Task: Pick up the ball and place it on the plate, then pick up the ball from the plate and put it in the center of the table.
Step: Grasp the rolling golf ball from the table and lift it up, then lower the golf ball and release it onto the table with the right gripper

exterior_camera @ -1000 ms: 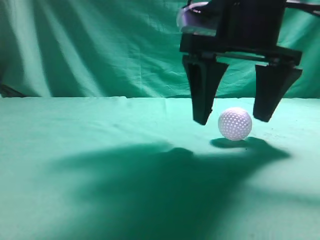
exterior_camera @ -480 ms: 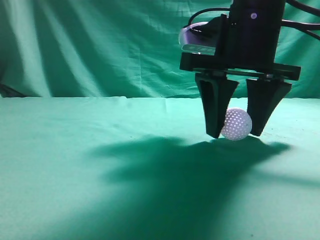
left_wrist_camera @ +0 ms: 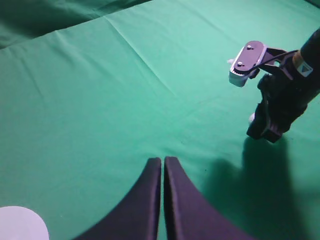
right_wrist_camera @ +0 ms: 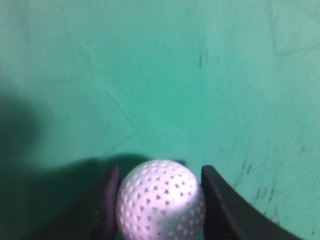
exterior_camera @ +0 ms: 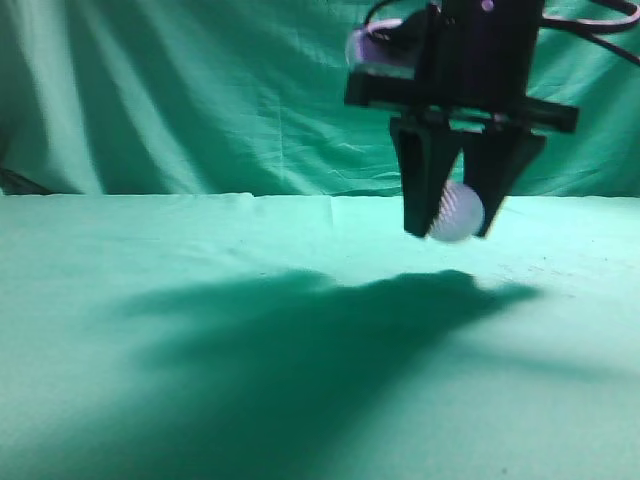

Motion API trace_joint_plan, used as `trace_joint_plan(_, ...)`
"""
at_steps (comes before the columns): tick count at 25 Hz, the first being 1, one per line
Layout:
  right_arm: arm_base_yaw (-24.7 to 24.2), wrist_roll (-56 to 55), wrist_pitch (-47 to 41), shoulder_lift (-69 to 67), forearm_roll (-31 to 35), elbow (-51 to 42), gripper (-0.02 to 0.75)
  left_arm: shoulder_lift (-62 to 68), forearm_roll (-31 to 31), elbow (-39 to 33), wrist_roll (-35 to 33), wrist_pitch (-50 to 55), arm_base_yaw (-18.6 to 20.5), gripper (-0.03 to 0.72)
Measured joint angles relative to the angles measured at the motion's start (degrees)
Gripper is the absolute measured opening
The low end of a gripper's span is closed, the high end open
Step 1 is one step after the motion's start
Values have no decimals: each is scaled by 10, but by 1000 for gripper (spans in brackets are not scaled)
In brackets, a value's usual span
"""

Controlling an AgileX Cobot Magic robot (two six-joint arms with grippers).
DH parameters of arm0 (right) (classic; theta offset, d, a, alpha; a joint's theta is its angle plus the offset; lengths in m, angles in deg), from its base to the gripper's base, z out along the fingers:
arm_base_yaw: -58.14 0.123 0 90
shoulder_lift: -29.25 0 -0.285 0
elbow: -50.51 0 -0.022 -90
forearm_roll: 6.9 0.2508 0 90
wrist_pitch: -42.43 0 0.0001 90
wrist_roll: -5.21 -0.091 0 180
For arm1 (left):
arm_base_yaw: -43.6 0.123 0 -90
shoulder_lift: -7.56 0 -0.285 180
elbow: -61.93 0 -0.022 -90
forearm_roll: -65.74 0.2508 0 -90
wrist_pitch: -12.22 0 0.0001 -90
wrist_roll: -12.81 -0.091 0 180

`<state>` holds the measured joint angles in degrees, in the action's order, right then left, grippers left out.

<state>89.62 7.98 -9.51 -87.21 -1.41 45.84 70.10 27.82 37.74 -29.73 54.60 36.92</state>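
Observation:
Next, I let go of the white dimpled ball, now lifted clear of the table, with my right gripper on the green table (exterior_camera: 280, 221), toward the middle, well short of the table's far edge.
The white dimpled ball (exterior_camera: 456, 212) is held between the two black fingers of my right gripper (exterior_camera: 448, 228), lifted clear of the green table (exterior_camera: 200, 330). In the right wrist view the ball (right_wrist_camera: 161, 200) fills the gap between the fingers of that gripper (right_wrist_camera: 160, 192). My left gripper (left_wrist_camera: 163, 162) is shut and empty, hovering above the cloth. The left wrist view shows the right arm (left_wrist_camera: 280, 100) at the right. The white plate (left_wrist_camera: 20, 225) shows at that view's bottom left corner.
A draped green backdrop curtain (exterior_camera: 180, 90) hangs behind the table. The right arm's shadow (exterior_camera: 330, 320) falls across the cloth. A few dark specks (right_wrist_camera: 260, 185) mark the cloth near the right gripper.
The right gripper came down around the ball, shut on it, and has lifted it off the cloth, shifting slightly left.

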Motion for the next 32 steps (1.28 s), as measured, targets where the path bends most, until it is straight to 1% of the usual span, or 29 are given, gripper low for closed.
trace_joint_plan(3, 0, 2, -25, 0, 0, 52, 333, -44, 50, 0, 52, 7, 0, 0)
trace_joint_plan(5, 0, 4, -43, -1, 0, 109, 333, -77, 109, 0, 100, 9, 0, 0)
trace_joint_plan(9, 16, 11, -48, -1, 0, 171, 333, -146, 220, 0, 191, 21, 0, 0)
trace_joint_plan(11, 28, 18, -51, -6, 0, 193, 333, -175, 253, -16, 217, 21, 0, 0)
trace_joint_plan(13, 40, 22, -58, -17, 0, 214, 333, -206, 268, -58, 233, 4, 0, 0)
trace_joint_plan(17, 59, 25, -69, -62, -2, 250, 333, -261, 272, -170, 244, -43, 0, 0)
trace_joint_plan(19, 64, 25, -70, -90, -6, 269, 333, -282, 275, -202, 244, -64, 0, 0)
trace_joint_plan(21, 66, 25, -70, -116, -9, 289, 333, -293, 279, -215, 244, -78, 0, 0)
trace_joint_plan(23, 67, 26, -70, -127, -10, 298, 333, -295, 281, -217, 244, -84, 0, 0)
trace_joint_plan(27, 68, 27, -70, -188, -19, 346, 333, -295, 282, -217, 244, -85, 0, 0)
trace_joint_plan(32, 68, 28, -69, -206, -27, 362, 333, -295, 282, -217, 244, -87, 0, 0)
